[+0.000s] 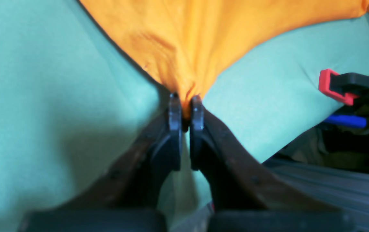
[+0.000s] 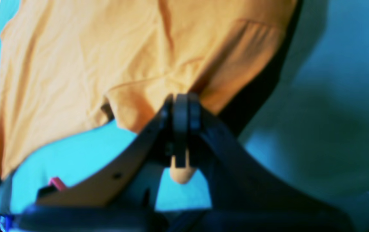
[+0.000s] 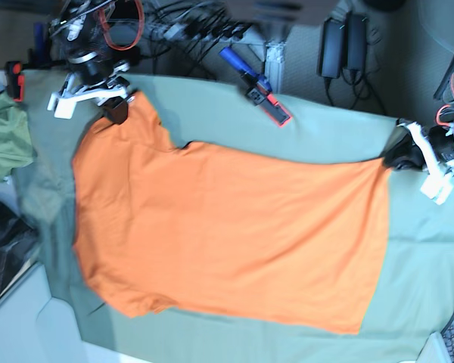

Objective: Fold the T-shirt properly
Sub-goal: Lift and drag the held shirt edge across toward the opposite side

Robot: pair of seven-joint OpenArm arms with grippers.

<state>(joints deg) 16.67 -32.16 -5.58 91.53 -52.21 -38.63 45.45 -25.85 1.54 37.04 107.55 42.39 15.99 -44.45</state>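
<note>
Next, I release the sleeve from my right gripper on the orange T-shirt's body (image 3: 105, 197), just inside the neck end's edge.
The orange T-shirt (image 3: 219, 234) lies spread across the pale green table cloth (image 3: 318, 125), neck end to the left in the base view. My left gripper (image 3: 393, 155) is at the shirt's far right corner, and the left wrist view shows it (image 1: 184, 100) shut on a pinch of the orange cloth (image 1: 187, 48). My right gripper (image 3: 117, 110) is at the far left corner by the sleeve, and the right wrist view shows it (image 2: 183, 98) shut on the sleeve cloth (image 2: 133, 64), with a bit of orange poking out behind the jaws.
An olive green garment (image 3: 4, 132) is bunched at the left table edge. A blue and red clamp (image 3: 257, 87) lies on the far edge. A red and black clamp (image 1: 339, 85) shows at the table's side. Cables and power bricks (image 3: 344, 38) lie beyond the table.
</note>
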